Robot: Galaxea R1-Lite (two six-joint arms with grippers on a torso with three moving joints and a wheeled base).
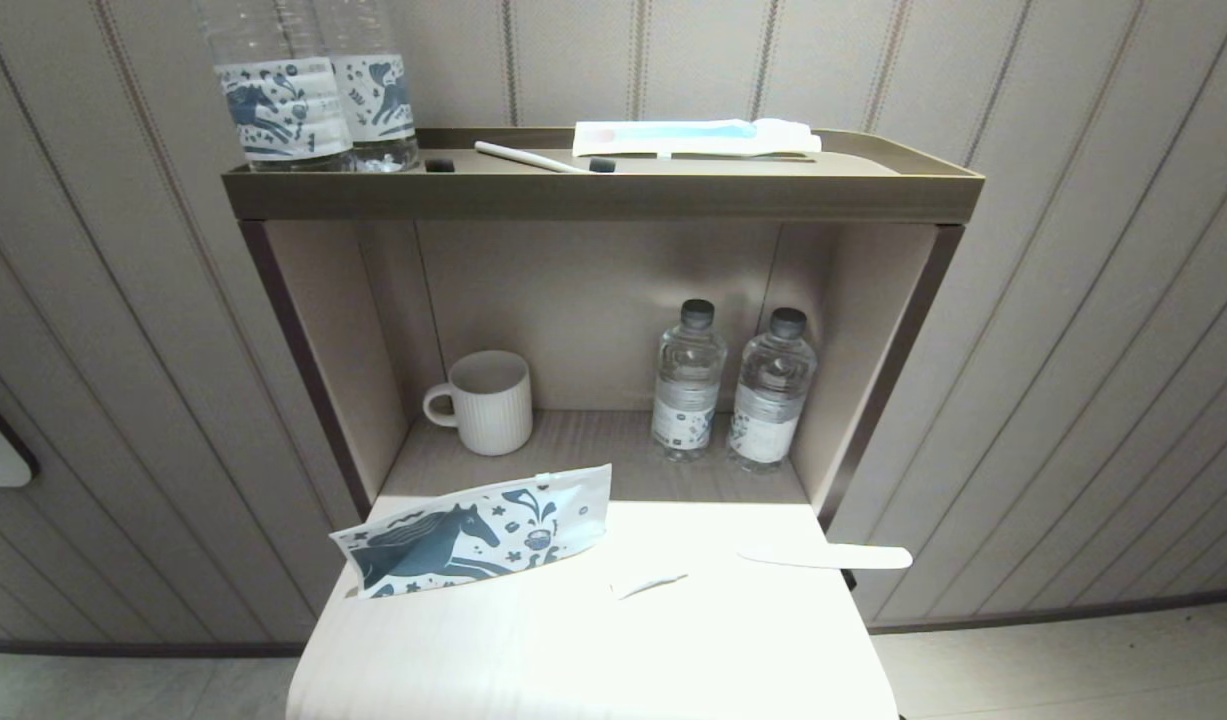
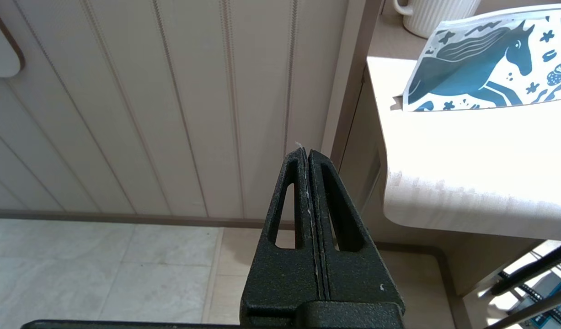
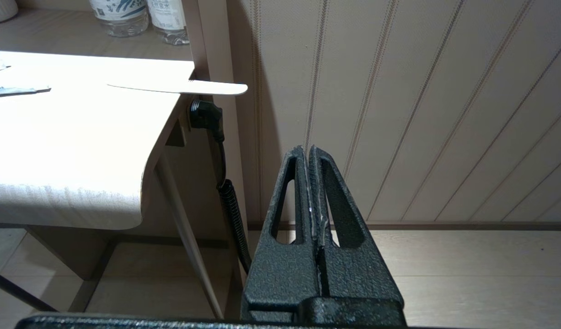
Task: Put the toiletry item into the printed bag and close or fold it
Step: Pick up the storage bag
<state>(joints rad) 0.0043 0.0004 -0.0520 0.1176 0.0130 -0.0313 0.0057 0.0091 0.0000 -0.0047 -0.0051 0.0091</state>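
Observation:
I will move my left gripper next to the short end (image 1: 371, 557) (image 2: 425, 79) by the horse's tail on the printed bag and close it there.
The printed bag (image 1: 473, 545) (image 2: 481, 68), white with a dark blue horse, leans at the back left of the white tabletop (image 1: 593, 650). A long flat white toiletry item (image 1: 825, 556) (image 3: 179, 87) lies at the table's right edge, its end sticking out past it. A small thin white sliver (image 1: 648, 583) (image 3: 15, 90) lies between the two. My left gripper (image 2: 305, 153) is shut and empty, low beside the table's left side. On the other side, my right gripper (image 3: 307, 150) is also shut and empty, low near the wall. Neither shows in the head view.
In the open shelf behind the table stand a ribbed white mug (image 1: 488, 400) and two small water bottles (image 1: 688, 385). The top tray (image 1: 593, 190) carries two larger bottles (image 1: 283, 90), a white pen-like stick (image 1: 528, 158) and a wrapped toothbrush pack (image 1: 693, 137). A black cable (image 3: 230, 201) hangs under the table's right side.

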